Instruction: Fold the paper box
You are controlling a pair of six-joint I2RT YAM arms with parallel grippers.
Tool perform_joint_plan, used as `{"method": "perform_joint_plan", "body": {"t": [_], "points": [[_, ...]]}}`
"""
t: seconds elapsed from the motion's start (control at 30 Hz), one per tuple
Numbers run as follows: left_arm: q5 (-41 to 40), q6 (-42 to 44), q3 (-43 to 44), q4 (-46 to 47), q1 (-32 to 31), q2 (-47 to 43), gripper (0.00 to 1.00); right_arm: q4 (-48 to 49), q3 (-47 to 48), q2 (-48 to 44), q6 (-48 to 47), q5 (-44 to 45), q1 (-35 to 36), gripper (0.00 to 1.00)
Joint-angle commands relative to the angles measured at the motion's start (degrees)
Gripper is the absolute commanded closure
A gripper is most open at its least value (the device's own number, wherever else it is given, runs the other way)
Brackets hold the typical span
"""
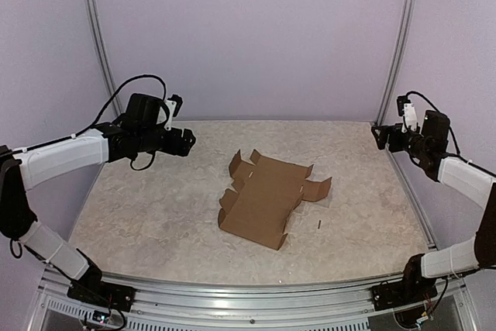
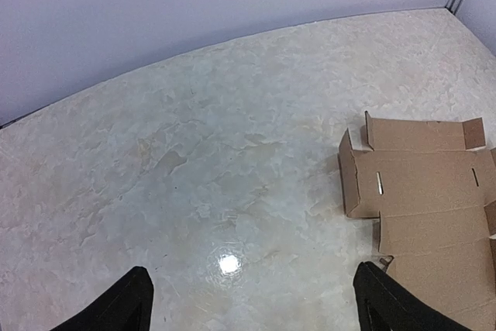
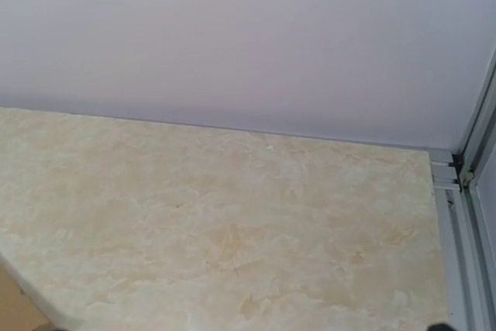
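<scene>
The paper box's raised far side flap has a near corner (image 1: 231, 174) (image 2: 349, 208) facing my left gripper, and my left gripper will close on it next.
The paper box (image 1: 263, 195) is a brown cardboard blank lying mostly flat mid-table, with some side flaps and tabs raised. It also shows at the right of the left wrist view (image 2: 422, 191), and a corner of it shows at the bottom left of the right wrist view (image 3: 14, 309). My left gripper (image 1: 186, 141) hangs above the table to the left of the box, open and empty, its dark fingers (image 2: 124, 304) wide apart. My right gripper (image 1: 381, 136) is high at the far right, away from the box; only a dark tip (image 3: 442, 326) shows in its wrist view.
A small dark speck (image 1: 319, 224) lies on the marble-patterned table (image 1: 155, 207) just right of the box. Lilac walls close the back and sides, with metal frame posts (image 1: 399, 36) in the corners and a rail (image 1: 256, 288) along the near edge.
</scene>
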Motion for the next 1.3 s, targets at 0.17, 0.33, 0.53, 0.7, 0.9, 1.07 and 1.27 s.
{"method": "perform_joint_plan", "body": {"t": [0.17,0.33,0.53,0.7,0.9,1.07,1.27], "points": [[6.0,-1.9,3.0,-2.6,-1.0,2.9,0.15,-0.3,-4.0,-1.8,-15.2,-6.0,-0.7,0.0],[10.2,-4.2,8.2,-10.0,-7.7,8.2,0.16,-3.1,-3.6,-2.5,-17.9,-15.0,-0.7,0.0],[13.3,-13.9,9.9,-15.1,-15.4,13.1,0.21,-8.8,-3.4,-2.8,-24.6,-28.8,-0.6,0.0],[18.3,-21.1,6.3,-15.9,-16.8,13.9,0.25,-11.0,-2.2,-1.8,-25.6,-29.9,-0.6,0.02],[15.4,-22.0,4.5,-16.5,-17.0,14.4,0.24,-13.1,-1.4,-1.5,-26.7,-30.7,0.0,0.04],[15.9,-20.3,8.1,-16.7,-13.9,17.8,0.24,-13.8,-1.2,-1.8,-27.6,-29.3,2.0,0.07],[19.8,-15.9,15.2,-14.8,-4.1,22.3,0.21,-15.0,-0.9,-1.8,-28.4,-30.0,2.5,0.08]]}}
